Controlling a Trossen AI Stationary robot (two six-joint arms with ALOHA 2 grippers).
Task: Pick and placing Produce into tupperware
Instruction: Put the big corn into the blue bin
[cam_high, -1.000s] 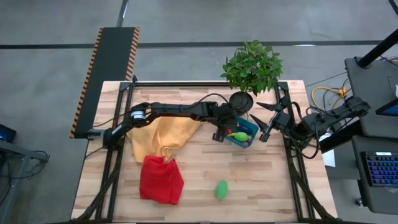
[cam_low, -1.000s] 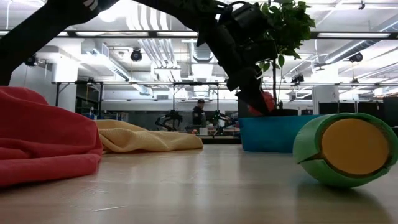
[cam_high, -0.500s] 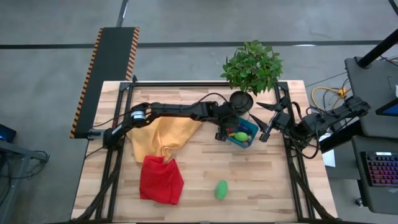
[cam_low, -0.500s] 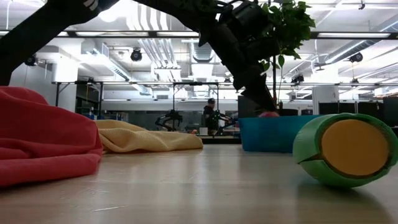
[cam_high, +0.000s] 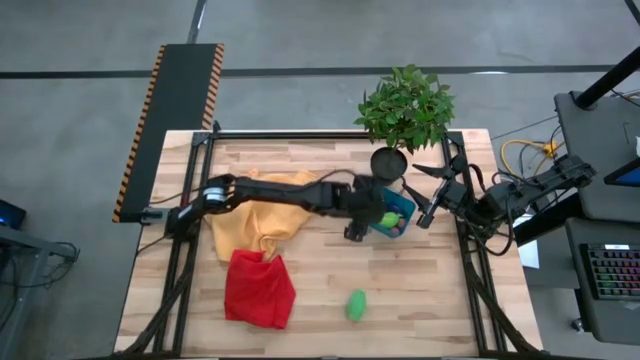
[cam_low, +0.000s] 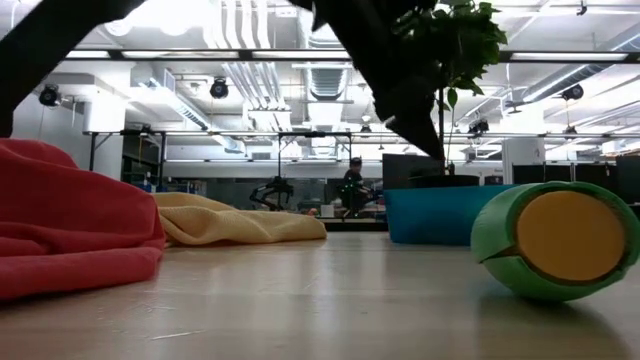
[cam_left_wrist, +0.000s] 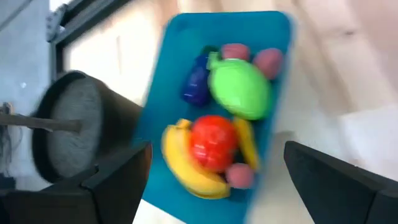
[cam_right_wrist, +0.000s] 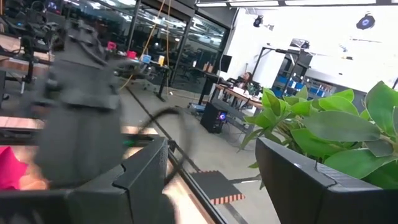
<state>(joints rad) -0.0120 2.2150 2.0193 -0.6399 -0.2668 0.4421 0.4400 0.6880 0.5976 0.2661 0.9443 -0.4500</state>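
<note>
The middle of the loose green piece (cam_high: 356, 305) near the table's near edge is next for my left gripper to close on.
The teal-blue tupperware (cam_high: 397, 206) (cam_low: 440, 214) (cam_left_wrist: 186, 68) stands on the table right of centre, in front of the black plant pot. In the left wrist view it holds a yellow banana (cam_left_wrist: 189, 174), a red tomato (cam_left_wrist: 212, 142), a green piece (cam_left_wrist: 239, 92), a purple eggplant (cam_left_wrist: 196, 82) and pink pieces (cam_left_wrist: 267, 61). My left gripper (cam_high: 352, 226) (cam_left_wrist: 217, 149) hovers open and empty above the tupperware's left side. Another green piece (cam_high: 355, 305) (cam_low: 550, 240) lies on its side near the table's near edge. My right gripper (cam_high: 428, 196) (cam_right_wrist: 211, 149) waits open at the right edge.
A red cloth (cam_high: 258, 288) and a yellow cloth (cam_high: 262, 218) lie bunched on the table's left half, under the left arm. A leafy plant (cam_high: 405, 105) in a black pot (cam_high: 388, 160) stands at the far edge, just behind the tupperware. Bare wood surrounds the loose green piece.
My left gripper lowered the red tomato into the tupperware, let it go, then rose and drew back a little toward the near edge. The tomato now lies among the other pieces. My right arm kept still.
</note>
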